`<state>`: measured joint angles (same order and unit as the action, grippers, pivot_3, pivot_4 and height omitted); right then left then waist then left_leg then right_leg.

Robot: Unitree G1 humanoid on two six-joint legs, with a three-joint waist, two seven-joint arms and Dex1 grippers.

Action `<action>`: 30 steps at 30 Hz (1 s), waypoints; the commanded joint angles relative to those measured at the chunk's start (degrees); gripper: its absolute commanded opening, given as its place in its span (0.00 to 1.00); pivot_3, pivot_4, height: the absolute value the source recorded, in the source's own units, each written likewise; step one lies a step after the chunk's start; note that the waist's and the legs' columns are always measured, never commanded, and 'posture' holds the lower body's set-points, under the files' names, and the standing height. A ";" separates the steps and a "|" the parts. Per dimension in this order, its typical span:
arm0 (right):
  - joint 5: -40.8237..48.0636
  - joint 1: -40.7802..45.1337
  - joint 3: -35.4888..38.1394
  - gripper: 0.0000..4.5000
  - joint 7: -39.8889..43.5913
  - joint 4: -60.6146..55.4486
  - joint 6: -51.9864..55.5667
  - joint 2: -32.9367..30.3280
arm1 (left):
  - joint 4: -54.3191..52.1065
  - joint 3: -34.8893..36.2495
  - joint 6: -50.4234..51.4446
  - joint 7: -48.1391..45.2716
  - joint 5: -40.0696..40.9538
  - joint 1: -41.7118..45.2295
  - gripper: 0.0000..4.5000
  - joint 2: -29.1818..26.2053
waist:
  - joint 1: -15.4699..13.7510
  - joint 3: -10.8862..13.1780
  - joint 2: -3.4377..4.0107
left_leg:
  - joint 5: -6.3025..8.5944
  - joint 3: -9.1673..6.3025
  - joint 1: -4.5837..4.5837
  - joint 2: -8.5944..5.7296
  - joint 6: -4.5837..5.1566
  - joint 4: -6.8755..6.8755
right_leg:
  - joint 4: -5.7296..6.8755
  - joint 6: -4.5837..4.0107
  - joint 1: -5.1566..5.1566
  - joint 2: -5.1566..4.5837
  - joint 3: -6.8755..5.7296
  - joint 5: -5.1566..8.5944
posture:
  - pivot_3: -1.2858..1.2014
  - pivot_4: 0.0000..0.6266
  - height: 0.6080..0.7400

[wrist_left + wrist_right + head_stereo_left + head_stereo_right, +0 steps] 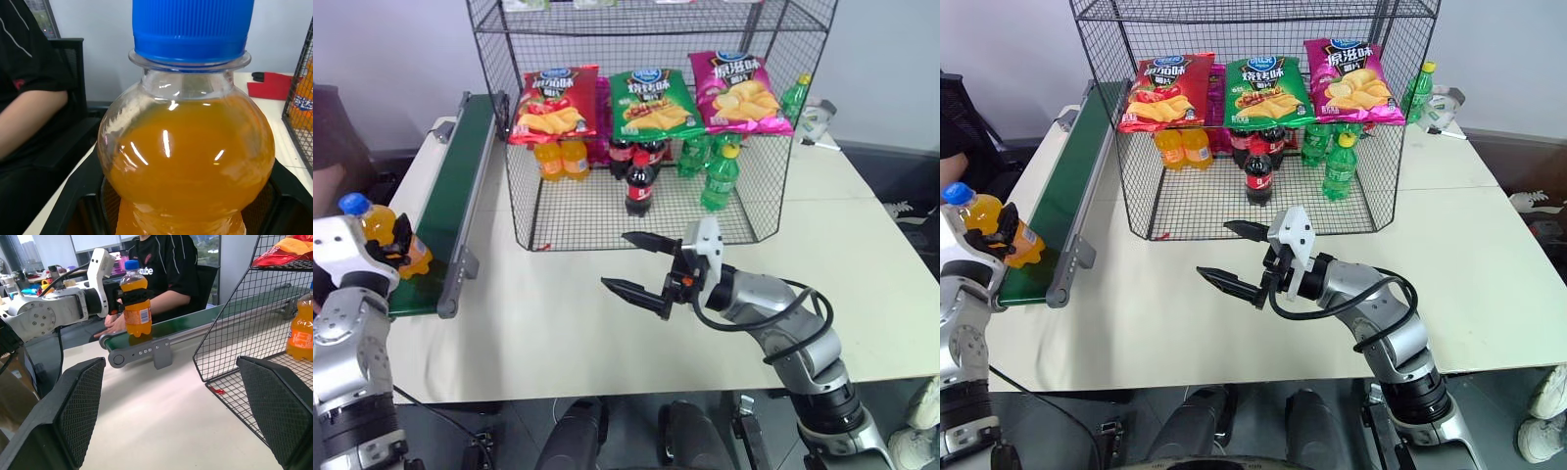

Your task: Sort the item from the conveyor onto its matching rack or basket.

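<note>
I need to release the orange soda bottle from my left gripper on the rack's bottom in front of the orange bottles (560,231).
The item, a small orange soda bottle (382,227) with a blue cap, stands upright at the near end of the conveyor (460,176). My left gripper (403,245) is around its middle, black fingers (134,297) just above the label. Its base is at belt level; I cannot tell whether it touches the belt. The black wire rack (519,196) stands at the table's back centre, right of the belt. My right gripper (617,260) hovers open over the table in front of the rack, pointing left toward the bottle and holding nothing.
On the rack's middle shelf lie three chip bags (651,100). Orange bottles (561,157), cola bottles (639,184) and green bottles (720,179) stand on its floor. A person in a black shirt (166,264) sits beyond the conveyor. White tabletop (558,313) lies between belt and right gripper.
</note>
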<state>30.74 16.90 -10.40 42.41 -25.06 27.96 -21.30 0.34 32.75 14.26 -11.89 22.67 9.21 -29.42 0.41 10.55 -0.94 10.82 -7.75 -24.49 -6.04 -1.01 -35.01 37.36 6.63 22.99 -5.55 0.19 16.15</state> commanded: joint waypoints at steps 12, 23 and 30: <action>-0.34 2.00 5.74 1.00 0.38 -0.88 -2.21 -3.90 | -24.10 -8.97 13.93 -11.18 18.18 6.79 0.55 -5.04 | 0.10 -0.02 -0.04 | 0.00 0.01 0.02 -0.03 0.00 -0.01 | -0.02 0.00 -0.09 -0.02 0.01 0.00 | 0.52 0.24 1.00; -2.40 1.55 9.92 1.00 -0.62 0.87 -3.78 -7.08 | -3.36 -28.63 1.63 -2.72 -4.28 16.54 0.55 8.76 | -0.20 0.02 -0.03 | -0.01 0.04 -0.01 -0.03 0.01 -0.03 | 0.02 0.01 -0.26 0.04 -0.03 0.00 | 0.52 0.24 1.00; -3.03 1.09 10.01 1.00 -1.35 0.22 -4.17 -7.01 | 25.75 -28.96 -18.09 3.64 -13.74 28.04 0.55 17.48 | -0.93 0.03 -0.04 | -0.02 0.06 -0.04 -0.04 0.01 -0.08 | 0.01 0.02 -0.24 0.02 -0.04 -0.01 | 0.52 0.24 1.00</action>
<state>27.73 17.81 -1.47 41.31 -23.17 24.87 -28.18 23.38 2.97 3.13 -9.50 10.74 33.80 -12.35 -0.52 10.58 -0.98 10.81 -7.69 -24.53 -6.09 -1.00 -35.08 37.37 6.65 22.76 -5.54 0.15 16.14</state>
